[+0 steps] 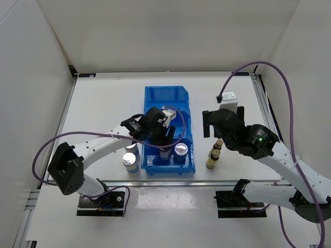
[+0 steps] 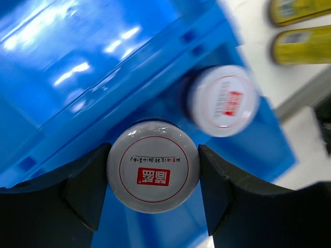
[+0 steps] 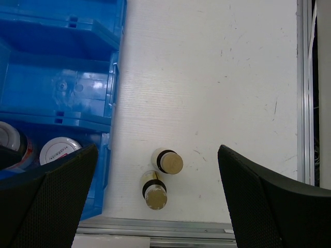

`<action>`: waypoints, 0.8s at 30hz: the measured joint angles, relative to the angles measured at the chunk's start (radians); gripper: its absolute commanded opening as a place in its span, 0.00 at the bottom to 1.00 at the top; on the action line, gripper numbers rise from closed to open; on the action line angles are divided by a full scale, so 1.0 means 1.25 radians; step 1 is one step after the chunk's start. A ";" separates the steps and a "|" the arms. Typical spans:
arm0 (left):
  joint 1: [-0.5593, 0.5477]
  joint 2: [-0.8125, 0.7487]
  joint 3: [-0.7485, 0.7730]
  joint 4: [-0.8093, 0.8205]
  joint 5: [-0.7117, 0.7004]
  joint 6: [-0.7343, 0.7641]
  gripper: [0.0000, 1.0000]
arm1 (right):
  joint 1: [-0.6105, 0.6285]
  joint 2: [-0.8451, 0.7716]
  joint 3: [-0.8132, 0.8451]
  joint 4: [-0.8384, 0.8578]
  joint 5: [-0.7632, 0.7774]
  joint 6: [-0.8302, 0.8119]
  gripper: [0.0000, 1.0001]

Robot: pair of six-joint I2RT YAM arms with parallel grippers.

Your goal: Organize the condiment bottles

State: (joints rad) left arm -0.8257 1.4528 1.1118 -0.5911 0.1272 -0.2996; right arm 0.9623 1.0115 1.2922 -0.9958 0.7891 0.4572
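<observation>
My right gripper is to grasp the gold cap (image 1: 219, 143) (image 3: 171, 163) next, the one on the amber bottle that is farther away from the metal rail.
My left gripper (image 2: 153, 157) is shut on a short jar with a white lid and red logo (image 2: 153, 167), over the near compartment of the blue bin (image 1: 165, 93). A second jar of the same kind (image 2: 223, 101) stands beside it in that compartment. Two slim dark-amber bottles (image 3: 169, 161) (image 3: 154, 192) stand upright on the table right of the bin. My right gripper (image 3: 158, 152) hangs open above them, touching neither. Two silver-capped shakers (image 1: 130, 163) (image 1: 132, 149) stand just left of the bin. I cannot tell whether the held jar rests on the bin floor.
The bin's middle (image 3: 62, 82) and far compartments hold nothing that I can see. A metal rail (image 3: 155, 225) runs along the table's near edge, close to the amber bottles. White walls enclose the table on three sides.
</observation>
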 measured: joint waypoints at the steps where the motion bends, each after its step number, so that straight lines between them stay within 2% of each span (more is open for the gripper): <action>1: -0.002 0.000 -0.011 0.000 -0.020 -0.007 0.34 | 0.000 0.000 0.000 0.000 0.001 0.000 1.00; 5: -0.003 0.009 -0.036 -0.005 -0.072 -0.029 0.45 | 0.000 -0.002 -0.012 -0.001 0.002 0.003 1.00; 6: -0.004 0.014 -0.037 -0.005 -0.080 -0.034 0.53 | 0.000 0.000 -0.016 -0.001 0.002 0.005 1.00; 8: -0.006 0.026 -0.037 -0.004 -0.092 -0.042 0.58 | 0.000 0.005 -0.024 -0.002 0.001 0.009 1.00; 11: -0.007 0.042 -0.041 0.001 -0.102 -0.055 0.79 | -0.014 0.021 -0.027 -0.012 -0.011 0.027 1.00; 12: -0.007 0.045 -0.042 0.002 -0.103 -0.059 0.92 | -0.023 0.025 -0.028 -0.016 -0.020 0.032 1.00; 13: -0.007 0.045 -0.042 0.003 -0.101 -0.064 1.00 | -0.039 0.029 -0.032 -0.018 -0.036 0.037 1.00; 19: -0.010 0.023 -0.032 0.006 -0.126 -0.074 1.00 | -0.178 0.048 -0.051 -0.046 -0.164 0.048 1.00; 24: -0.009 -0.044 0.065 -0.032 -0.165 -0.055 1.00 | -0.246 0.053 -0.070 -0.063 -0.231 0.041 1.00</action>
State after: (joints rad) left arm -0.8371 1.3979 1.1934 -0.6315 -0.0795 -0.3687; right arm 0.6544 1.0782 1.2041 -1.0752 0.4999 0.5087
